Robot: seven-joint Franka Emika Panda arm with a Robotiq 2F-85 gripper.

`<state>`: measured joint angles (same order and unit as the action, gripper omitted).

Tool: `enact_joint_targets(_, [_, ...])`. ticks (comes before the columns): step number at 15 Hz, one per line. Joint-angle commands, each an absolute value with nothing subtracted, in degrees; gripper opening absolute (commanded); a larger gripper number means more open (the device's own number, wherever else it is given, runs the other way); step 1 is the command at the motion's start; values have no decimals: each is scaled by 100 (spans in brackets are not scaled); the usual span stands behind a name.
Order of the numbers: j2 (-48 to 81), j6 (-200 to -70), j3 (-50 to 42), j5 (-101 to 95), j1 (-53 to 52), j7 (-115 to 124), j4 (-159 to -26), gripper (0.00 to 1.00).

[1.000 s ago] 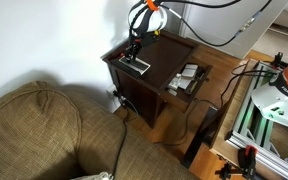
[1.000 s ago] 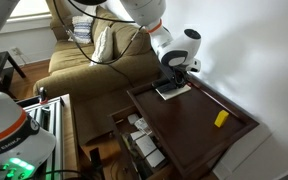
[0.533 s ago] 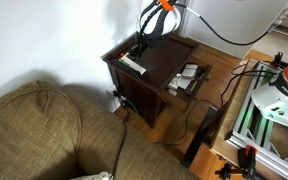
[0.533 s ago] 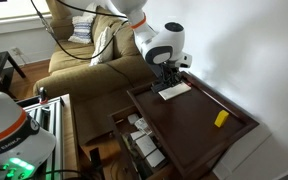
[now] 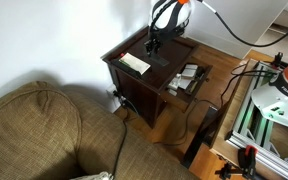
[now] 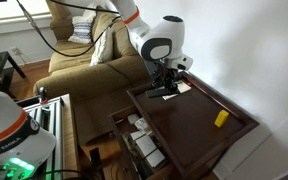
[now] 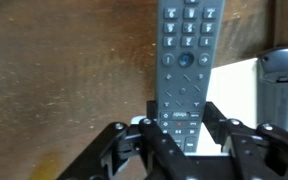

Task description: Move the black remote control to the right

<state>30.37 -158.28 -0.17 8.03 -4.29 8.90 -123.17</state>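
Observation:
I will release the black remote control on the dark table top beside the open drawer (image 5: 173, 55).
The black remote control (image 7: 184, 50) is a slim dark bar with rows of buttons. In the wrist view it stands lengthwise between my gripper's (image 7: 182, 118) two fingers, which press on its lower end from both sides. Under it are the dark wooden table top (image 7: 64, 70) and part of a white flat sheet (image 7: 239, 100). In both exterior views the gripper (image 5: 156, 44) (image 6: 164, 86) hangs low over the table. The white sheet (image 5: 134, 63) (image 6: 183, 87) lies beside it. The remote is visible there under the hand.
A small yellow block (image 6: 221, 118) lies on the dark side table (image 6: 199, 130) away from the gripper. An open drawer with small items (image 5: 189, 78) (image 6: 139, 140) juts from the table. A brown sofa (image 5: 44, 130) stands close by, and the wall is behind the table.
The gripper has moved off the white sheet across the table with the remote in its fingers. The sheet, which had the remote on it, now lies without it.

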Motion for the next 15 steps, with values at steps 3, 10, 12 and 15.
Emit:
enact_joint_targets(3, [2888,-14671,-342,887,-243,1499,-12137,25])
enact_joint_targets(10, [3371,-14043,-453,1310,228,1965,-11454,25])
enact_joint_targets(12, [3508,-13946,-537,1399,282,2250,-11365,25])
enact_joint_targets(15, [3660,-13898,-657,1505,302,2712,-11334,25])
